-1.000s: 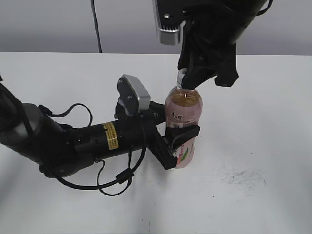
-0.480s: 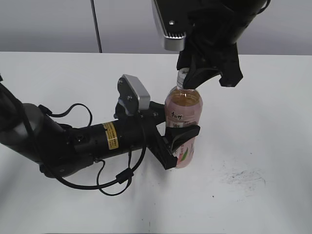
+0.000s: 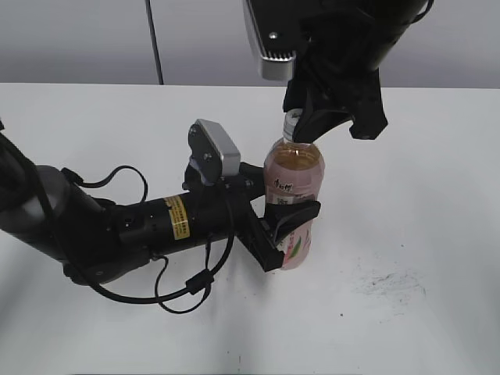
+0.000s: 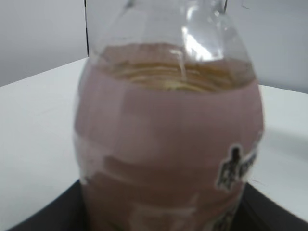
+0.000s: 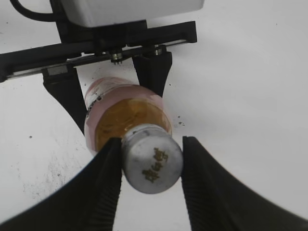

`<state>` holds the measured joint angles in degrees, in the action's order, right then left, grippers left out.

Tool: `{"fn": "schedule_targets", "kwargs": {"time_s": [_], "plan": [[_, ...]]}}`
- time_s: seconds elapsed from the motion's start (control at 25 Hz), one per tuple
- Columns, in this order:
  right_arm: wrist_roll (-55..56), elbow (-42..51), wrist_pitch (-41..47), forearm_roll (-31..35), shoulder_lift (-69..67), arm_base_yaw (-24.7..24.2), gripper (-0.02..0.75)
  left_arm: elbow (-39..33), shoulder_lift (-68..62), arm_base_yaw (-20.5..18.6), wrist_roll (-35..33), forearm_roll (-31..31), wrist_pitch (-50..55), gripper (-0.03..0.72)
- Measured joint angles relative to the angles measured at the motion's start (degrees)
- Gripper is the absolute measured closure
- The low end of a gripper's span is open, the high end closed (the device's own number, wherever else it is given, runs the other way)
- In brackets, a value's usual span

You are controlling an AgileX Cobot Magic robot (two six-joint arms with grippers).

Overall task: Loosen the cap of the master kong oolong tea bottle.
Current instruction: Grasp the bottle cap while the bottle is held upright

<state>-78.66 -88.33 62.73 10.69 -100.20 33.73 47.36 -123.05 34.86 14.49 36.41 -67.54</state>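
Observation:
I can see the cap still sits on the bottle's neck and my right gripper's wrist is turned, so next I open my right gripper, turn it back and grip the cap's other sides [image 3: 291, 125].
The master kong oolong tea bottle [image 3: 293, 181] stands upright on the white table [image 3: 414, 195], amber tea showing above its pink label. My left gripper [image 3: 287, 226] is shut on the bottle's lower body from the left side. The left wrist view is filled by the bottle [image 4: 168, 144], with dark fingers [image 4: 43, 219] at the bottom corners. My right gripper [image 3: 306, 131] comes down from above and is shut on the white-grey cap [image 3: 291, 119]. In the right wrist view the cap [image 5: 153, 164] sits between both black ribbed fingers [image 5: 98, 192], above the bottle's shoulder [image 5: 120, 115].
The left arm's black body and cables [image 3: 148, 226] lie across the table's left half. A dark smudge [image 3: 391, 283] marks the table at the right front. The left gripper's rail and fingers [image 5: 67, 98] show beyond the bottle in the right wrist view.
The right gripper has turned slightly around the cap between one second ago and half a second ago, then held still. The bottle and left arm have not moved.

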Motion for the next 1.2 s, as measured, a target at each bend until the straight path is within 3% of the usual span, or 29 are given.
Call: {"fn": "schedule_targets", "kwargs": {"time_s": [0.16, 0.36, 0.44, 0.6, 0.8, 0.88, 1.2], "plan": [[2.7, 0.0, -0.2, 0.4, 0.0, 0.0, 0.402, 0.0, 0.0, 0.0, 0.1, -0.1, 0.0, 0.300], [9.2, 0.0, -0.8, 0.5, 0.0, 0.0, 0.205, 0.0, 0.0, 0.0, 0.3, -0.2, 0.0, 0.300], [12.2, 0.0, -1.0, 0.6, 0.0, 0.0, 0.172, 0.0, 0.0, 0.0, 0.3, -0.2, 0.0, 0.300], [26.8, 0.0, -1.4, 0.8, 0.6, 0.0, 0.159, 0.1, 0.0, 0.0, 0.3, -0.2, 0.0, 0.300], [65.5, -3.9, 1.2, 0.6, 3.1, 0.0, 0.159, 0.1, 0.0, 0.0, 0.3, -0.2, 0.0, 0.302], [75.1, -6.5, 3.3, 0.7, 3.4, 0.0, 0.159, 0.1, 0.0, 0.0, 0.3, -0.2, 0.0, 0.302], [86.4, -8.7, 6.7, -0.5, -0.8, 0.0, 0.162, 0.1, 0.0, 0.0, 0.3, -0.3, 0.0, 0.302]]}}
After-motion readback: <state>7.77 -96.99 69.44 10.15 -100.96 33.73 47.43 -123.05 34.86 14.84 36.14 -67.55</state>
